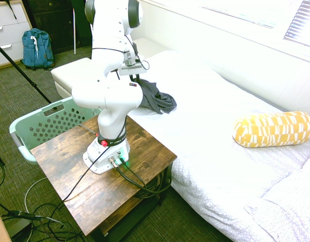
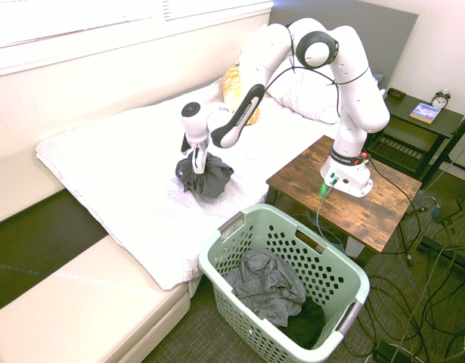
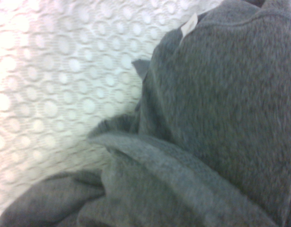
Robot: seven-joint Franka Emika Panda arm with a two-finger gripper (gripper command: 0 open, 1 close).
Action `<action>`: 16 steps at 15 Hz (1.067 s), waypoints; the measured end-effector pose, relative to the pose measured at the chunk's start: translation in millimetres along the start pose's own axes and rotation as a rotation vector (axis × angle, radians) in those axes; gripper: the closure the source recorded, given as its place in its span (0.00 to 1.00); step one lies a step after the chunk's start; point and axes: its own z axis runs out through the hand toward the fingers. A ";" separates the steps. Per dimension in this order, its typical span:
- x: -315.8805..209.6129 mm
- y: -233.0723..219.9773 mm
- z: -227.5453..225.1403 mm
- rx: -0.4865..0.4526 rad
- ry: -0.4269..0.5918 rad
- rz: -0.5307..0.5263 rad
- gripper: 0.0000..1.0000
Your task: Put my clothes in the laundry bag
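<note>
Next, I should let go of the dark grey garment with my gripper above the mint-green laundry basket (image 1: pixel 59 127) that is beside the wooden table, so that it drops in. The garment still hangs bunched just above the white bedspread.
A dark grey garment (image 1: pixel 156 99) hangs bunched from my gripper (image 1: pixel 136 76) just above the white bedspread, near the bed's edge on the table side. In the second exterior view the gripper (image 2: pixel 198 156) is shut on the garment's (image 2: pixel 206 179) top, pulling it up to a peak while its lower folds still touch the bed. The wrist view is filled with the grey fleece garment (image 3: pixel 216 118) over dotted bedding. On the floor beside the bed and table stands the mint-green laundry basket (image 2: pixel 354 278), also seen as the basket (image 1: pixel 23 132), with grey clothes (image 2: pixel 264 281) inside.
My base sits on a wooden table (image 1: pixel 132 181) between bed and basket. A yellow patterned pillow (image 1: pixel 273 128) lies further up the bed. A cream bench (image 1: pixel 74 73) runs at the bed's foot. A blue backpack (image 1: pixel 36 48) leans by the drawers.
</note>
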 end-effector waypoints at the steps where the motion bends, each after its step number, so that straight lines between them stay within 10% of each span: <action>1: -42.0 -4.3 -12.6 -0.002 0.005 -0.014 1.00; 8: -382.5 81.8 -79.7 -0.038 -0.009 -0.062 1.00; 9: -427.1 111.8 -85.4 -0.050 -0.022 -0.068 0.00; 16: -476.0 162.9 -124.1 -0.036 -0.042 -0.065 0.00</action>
